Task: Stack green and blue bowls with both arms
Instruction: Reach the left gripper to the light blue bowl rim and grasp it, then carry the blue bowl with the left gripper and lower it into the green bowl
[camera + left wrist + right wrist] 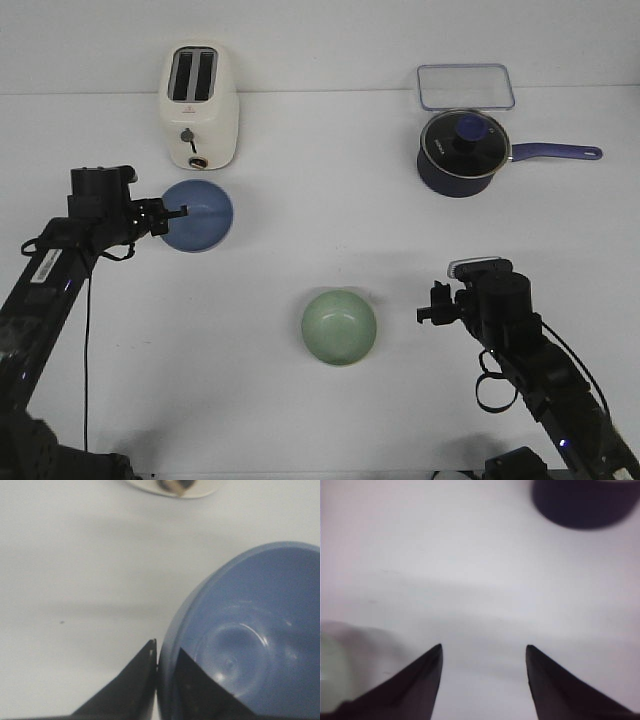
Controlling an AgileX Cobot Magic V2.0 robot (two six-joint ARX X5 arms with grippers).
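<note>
Next, my left gripper should carry the blue bowl over and release it inside the green bowl [340,327], which is at the front middle of the table. The blue bowl is still held above the table in front of the toaster.
The periwinkle blue bowl [199,215] is held above the white table at the left, in front of the toaster. My left gripper [176,211] is shut on its left rim, one finger inside and one outside; the left wrist view shows the bowl [250,645] pinched between the fingertips [142,675]. The pale sage green bowl [339,326] sits at the table's front middle. My right gripper [424,315] is open and empty, a little to the right of the green bowl, whose edge shows faintly in the right wrist view [331,672].
A cream toaster [200,105] stands at the back left, just behind the blue bowl. A dark navy saucepan [463,152] with a glass lid and a clear container lid [465,86] are at the back right. The saucepan also shows in the right wrist view [585,502].
</note>
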